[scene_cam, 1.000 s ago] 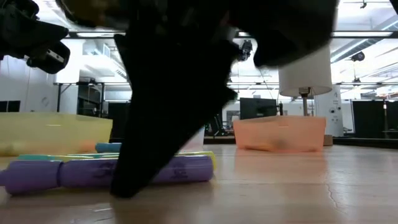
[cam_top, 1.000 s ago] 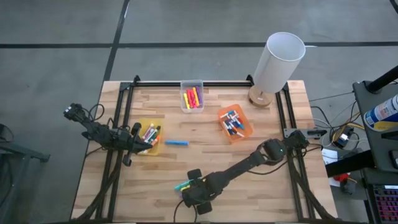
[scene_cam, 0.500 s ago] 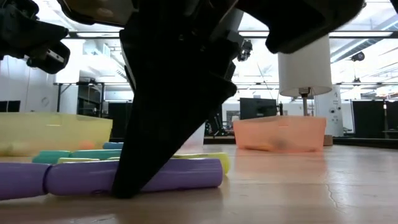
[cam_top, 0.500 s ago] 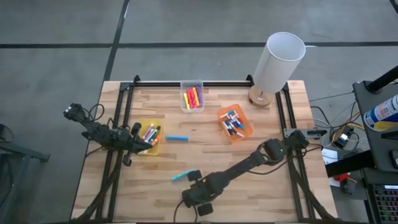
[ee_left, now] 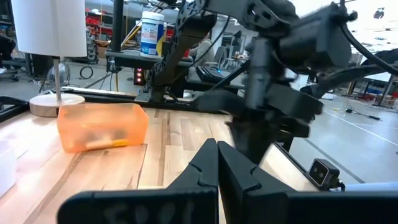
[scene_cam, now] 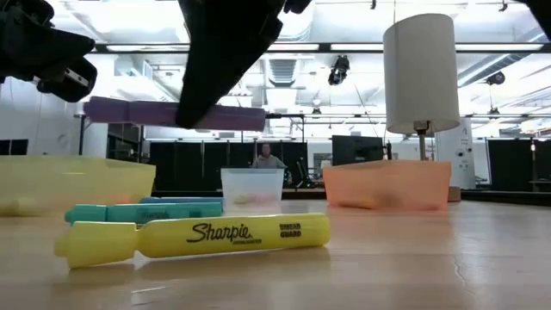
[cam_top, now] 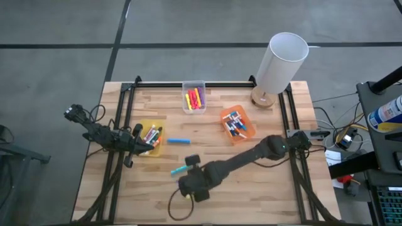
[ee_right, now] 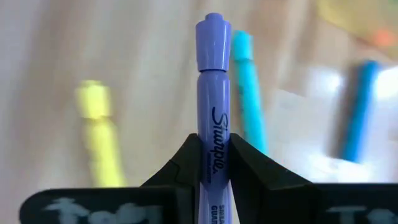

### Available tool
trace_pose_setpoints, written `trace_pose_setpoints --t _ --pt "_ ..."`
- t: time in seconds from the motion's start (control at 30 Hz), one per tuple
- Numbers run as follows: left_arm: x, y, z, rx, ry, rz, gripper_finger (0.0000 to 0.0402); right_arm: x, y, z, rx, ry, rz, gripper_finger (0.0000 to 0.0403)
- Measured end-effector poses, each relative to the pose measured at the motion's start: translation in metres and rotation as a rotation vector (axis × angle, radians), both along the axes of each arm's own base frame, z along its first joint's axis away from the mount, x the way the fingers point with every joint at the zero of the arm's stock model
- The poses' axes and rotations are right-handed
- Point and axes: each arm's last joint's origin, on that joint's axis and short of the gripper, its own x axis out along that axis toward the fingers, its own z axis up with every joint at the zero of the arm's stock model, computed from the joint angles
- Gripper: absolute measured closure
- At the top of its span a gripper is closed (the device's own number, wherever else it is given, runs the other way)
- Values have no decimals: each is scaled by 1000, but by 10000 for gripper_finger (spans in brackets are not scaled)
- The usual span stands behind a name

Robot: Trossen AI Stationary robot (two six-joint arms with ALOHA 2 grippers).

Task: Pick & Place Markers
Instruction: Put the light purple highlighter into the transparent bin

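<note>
Next, my right gripper drops the purple marker on top of the bright markers in the clear bin [cam_top: 195,99].
My right gripper [cam_top: 190,183] hangs over the near middle of the table, shut on a purple marker [scene_cam: 172,113] that is lifted above the wood. Below it a yellow marker [scene_cam: 198,238] and a teal marker [scene_cam: 142,211] lie flat on the table. A blue marker [cam_top: 179,140] lies farther back. My left gripper [cam_top: 135,139] is shut with nothing between its fingers, and it stays above the yellow bin [cam_top: 152,137], which holds several markers. My right gripper pinches the purple marker's barrel [ee_right: 213,149] between its two fingers, at the printed label below the cap [ee_right: 213,34]. The fingers [scene_cam: 215,77] come from above and lie across the marker. The marker hangs level, clear of the table.
A clear bin [cam_top: 194,98] of markers stands at the far middle, and an orange bin [cam_top: 237,123] of markers to its right. A white-shaded lamp [cam_top: 279,63] stands at the far right corner. Black rails [cam_top: 120,125] run along the left, right and far sides.
My right gripper has taken hold of the purple marker, which lay on the table, and raised it level and clear of the wood. The gripper has also shifted a little toward the table's left and far edges. The yellow and teal markers stay on the table.
</note>
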Motion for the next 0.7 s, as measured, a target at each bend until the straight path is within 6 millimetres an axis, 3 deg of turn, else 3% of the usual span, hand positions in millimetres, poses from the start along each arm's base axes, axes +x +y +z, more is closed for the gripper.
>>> trace_pose_setpoints --t 0.3,0.7 --pt "0 0 0 0 0 1 402 18 -78 2 -97 64 -83 353" --pt "0 0 0 0 0 0 402 27 -231 3 -197 103 -320 353"
